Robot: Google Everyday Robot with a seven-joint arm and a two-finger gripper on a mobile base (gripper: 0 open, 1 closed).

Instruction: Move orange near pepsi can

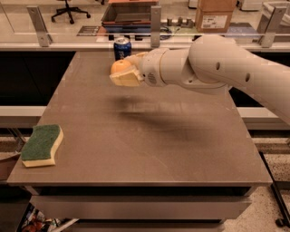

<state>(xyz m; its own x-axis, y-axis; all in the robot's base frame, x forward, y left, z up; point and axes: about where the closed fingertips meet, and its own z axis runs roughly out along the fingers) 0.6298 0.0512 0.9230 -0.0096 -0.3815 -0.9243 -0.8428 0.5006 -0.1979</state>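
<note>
My gripper is going to set the orange down and let go of it on the table [136,72], next to the pepsi can, on the side that faces my arm.
The orange [119,67] is a round yellow-orange fruit held in my gripper [125,70], which is shut on it and carries it above the table. The pepsi can [122,48], dark blue with a silver rim, stands upright at the far edge of the table, just behind the orange; its lower part is hidden by the orange and the fingers [127,79]. My white arm [217,68] reaches in from the right.
A green-and-yellow sponge [41,145] lies at the table's [145,145] front left corner. A glass partition with metal posts [156,20] runs behind the table. A cardboard box [215,13] and a tray [129,13] sit beyond it.
</note>
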